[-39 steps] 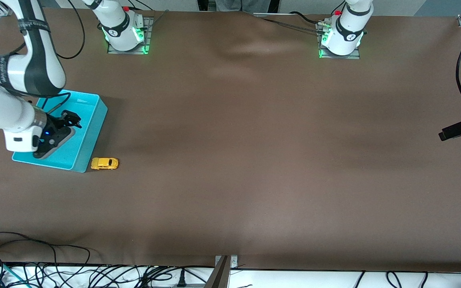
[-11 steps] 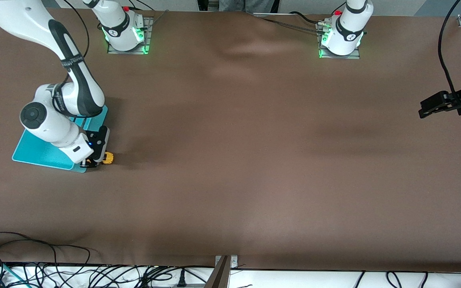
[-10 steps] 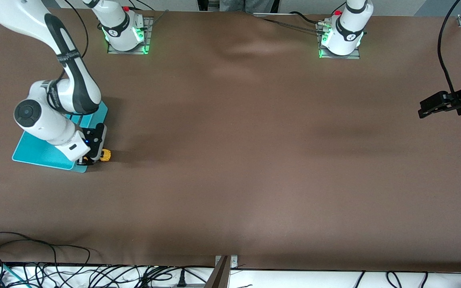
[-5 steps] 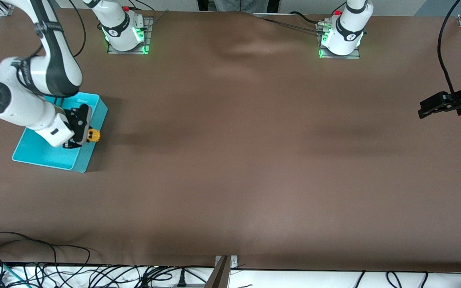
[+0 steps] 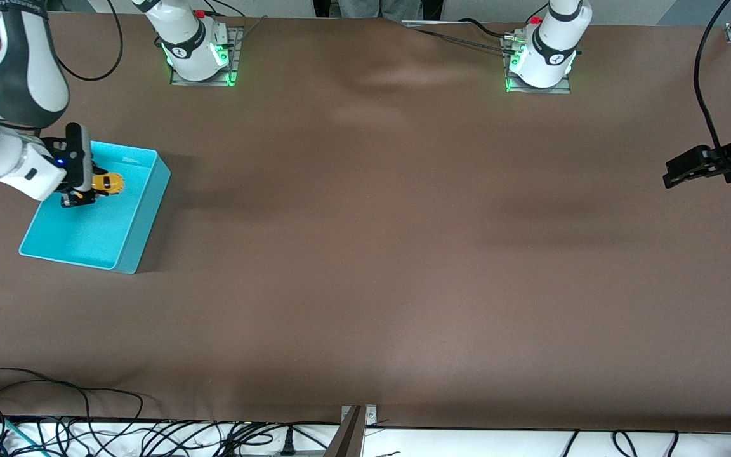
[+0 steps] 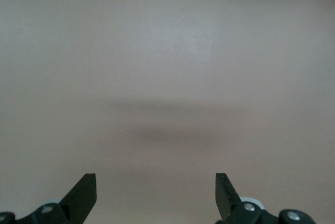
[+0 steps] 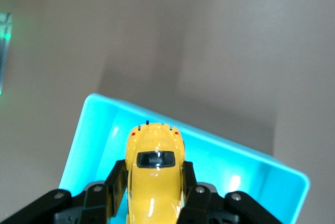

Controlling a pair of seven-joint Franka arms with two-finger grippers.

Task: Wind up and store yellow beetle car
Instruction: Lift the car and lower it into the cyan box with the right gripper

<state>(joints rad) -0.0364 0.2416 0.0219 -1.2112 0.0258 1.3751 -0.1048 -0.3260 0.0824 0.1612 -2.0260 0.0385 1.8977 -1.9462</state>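
My right gripper is going to release the yellow beetle car on the turquoise bin's bottom, toward the robots' bases (image 5: pixel 108 183).
My right gripper (image 5: pixel 89 185) is shut on the yellow beetle car (image 5: pixel 108 183) and holds it in the air over the turquoise bin (image 5: pixel 134 238), at the bin's part toward the robots' bases. In the right wrist view the yellow beetle car (image 7: pixel 154 169) sits between the two black fingers (image 7: pixel 118 182), its rounded end pointing at the bin's wall (image 7: pixel 230 148). My left gripper (image 5: pixel 679 174) hangs open over bare table at the left arm's end; in its own wrist view the left gripper (image 6: pixel 155 192) has nothing between its fingers.
The turquoise bin stands at the right arm's end of the brown table (image 5: pixel 365 254). Cables (image 5: pixel 86 431) lie along the table's edge nearest the front camera. A metal bracket (image 5: pixel 356 428) sticks up at the middle of that edge.
The right gripper closed on the car beside the bin, lifted it and carried it over the bin toward the bases. The left arm has moved a little.
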